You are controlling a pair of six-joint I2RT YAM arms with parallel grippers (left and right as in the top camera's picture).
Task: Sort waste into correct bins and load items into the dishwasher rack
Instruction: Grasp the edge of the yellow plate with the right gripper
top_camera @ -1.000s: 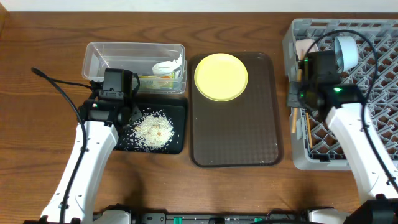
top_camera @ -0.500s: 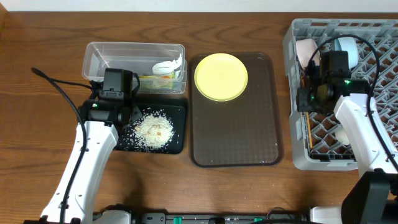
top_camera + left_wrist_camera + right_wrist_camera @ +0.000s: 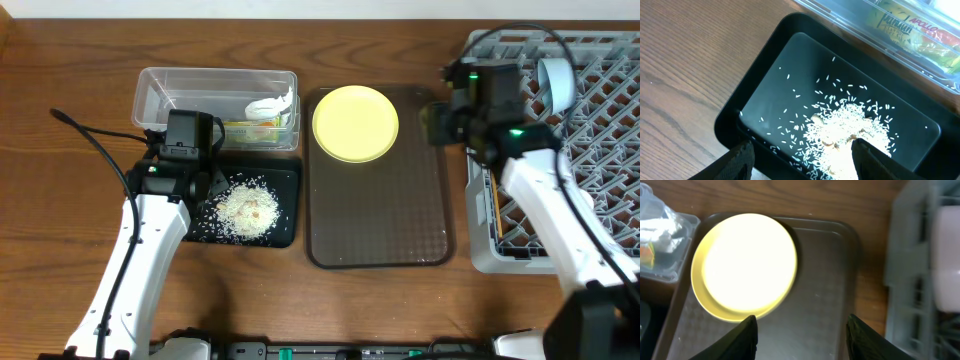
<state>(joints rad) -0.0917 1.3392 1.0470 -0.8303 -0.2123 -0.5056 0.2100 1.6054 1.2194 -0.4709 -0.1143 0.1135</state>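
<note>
The robot's right gripper will next move to the yellow plate's rim (image 3: 396, 126) (image 3: 794, 269) on the side facing the dishwasher rack and close there.
The round yellow plate (image 3: 355, 123) (image 3: 745, 262) lies at the far end of a brown serving tray (image 3: 380, 220). My right gripper (image 3: 437, 125) (image 3: 802, 335) hovers open over that tray's right edge, just right of the plate, with nothing between its fingers. The grey dishwasher rack (image 3: 600, 180) (image 3: 910, 270) holds a pale pink bowl (image 3: 946, 265), a light blue bowl (image 3: 557, 82) and chopsticks (image 3: 495, 208). My left gripper (image 3: 203, 188) (image 3: 802, 160) stands open over the black tray (image 3: 790, 75), its fingers straddling the near wall beside the rice (image 3: 247, 208) (image 3: 845, 135).
The clear tub (image 3: 170, 90) behind the black tray holds the printed wrapper (image 3: 255, 130) (image 3: 910, 30) and a white crumpled scrap (image 3: 272, 103). My right arm reaches across the rack's left wall. Bare wood lies left of the bins and in front of them.
My right gripper has opened and swung left out of the rack to the brown tray's edge near the plate. The left arm has not moved.
</note>
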